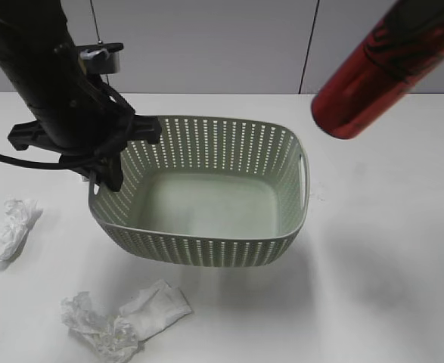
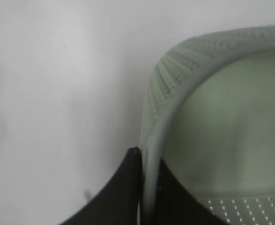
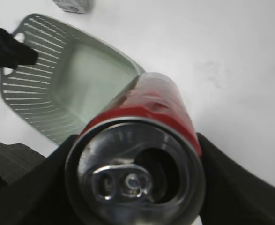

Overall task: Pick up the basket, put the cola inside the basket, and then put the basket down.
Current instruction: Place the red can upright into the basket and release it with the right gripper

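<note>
The robot's right gripper will release the red cola can standing on the bottom of the basket close to the basket's front side [image 1: 220, 229].
The pale sage-green basket [image 1: 206, 189] hangs tilted above the white table, its inside empty. My left gripper [image 1: 108, 170] is shut on the basket's left rim; the left wrist view shows the rim [image 2: 151, 154] pinched between the two black fingers [image 2: 149, 187]. The red cola can [image 1: 373, 72] is held in the air at the upper right, tilted with its bottom pointing down-left toward the basket. My right gripper [image 3: 137, 187] is shut on the can [image 3: 146, 108], whose opened silver top faces the right wrist camera. The basket [image 3: 71, 79] lies beyond the can there.
Crumpled white tissues lie on the table at the left [image 1: 11, 231] and in front of the basket [image 1: 123, 318]. A small grey object [image 3: 71, 4] sits at the far edge in the right wrist view. The table [image 1: 388, 265] is white.
</note>
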Available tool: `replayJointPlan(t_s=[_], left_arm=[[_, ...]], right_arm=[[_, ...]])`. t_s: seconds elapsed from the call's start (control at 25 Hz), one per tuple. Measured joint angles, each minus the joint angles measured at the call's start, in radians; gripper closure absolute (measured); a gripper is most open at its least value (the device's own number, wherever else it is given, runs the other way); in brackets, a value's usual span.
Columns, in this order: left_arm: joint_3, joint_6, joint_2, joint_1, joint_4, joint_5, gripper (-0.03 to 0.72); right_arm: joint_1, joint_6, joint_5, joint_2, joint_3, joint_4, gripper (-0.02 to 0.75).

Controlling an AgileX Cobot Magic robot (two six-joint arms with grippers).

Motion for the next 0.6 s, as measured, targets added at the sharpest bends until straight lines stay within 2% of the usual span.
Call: replayJointPlan(t_s=[0.36,0.6], left_arm=[[0.0,0.0,0.0,0.0,0.0,-0.007,0.692],[0.0,0.0,0.0,0.0,0.0,-0.009,0.692]], right_arm=[[0.285,0.051,-0.037,0.167,-0.045,0.005,0.237],[0.387,0.052,-0.067,0.338,-0.045,-0.069,0.237]])
